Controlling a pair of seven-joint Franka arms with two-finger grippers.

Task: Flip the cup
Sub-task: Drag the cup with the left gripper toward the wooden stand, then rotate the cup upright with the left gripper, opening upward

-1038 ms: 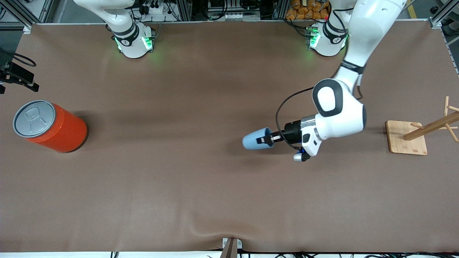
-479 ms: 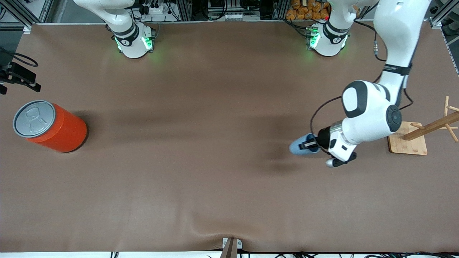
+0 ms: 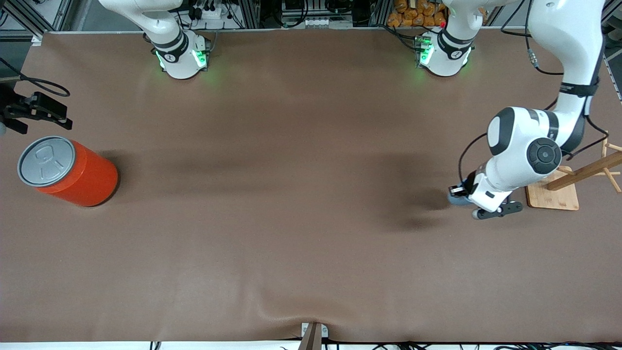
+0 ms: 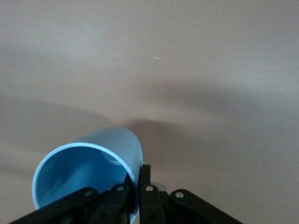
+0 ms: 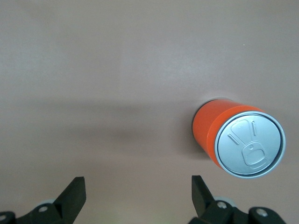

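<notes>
I should open my left gripper to let go of the light-blue cup on the bare table (image 3: 463,201) (image 4: 103,123), near the square base of the wooden rack.
The light-blue cup (image 4: 96,170) is upright in my left gripper (image 4: 138,189), which is shut on its rim, one finger inside and one outside. Its deeper blue inside faces the left wrist camera. In the front view my left gripper (image 3: 459,190) hangs low over the table beside the wooden rack, and only a sliver of the cup (image 3: 454,198) shows under the wrist. My right gripper (image 3: 35,111) is open and empty over the table's edge at the right arm's end, near the orange can. In the right wrist view (image 5: 138,196) its fingers stand wide apart.
A large orange can (image 3: 73,174) with a grey pull-tab lid stands at the right arm's end; it also shows in the right wrist view (image 5: 212,128). A wooden rack on a square base (image 3: 551,192) stands at the left arm's end, close to the left wrist.
My left arm has carried the cup from the table's middle toward the left arm's end, up to the wooden rack. My right gripper has shifted slightly over the table's edge.
</notes>
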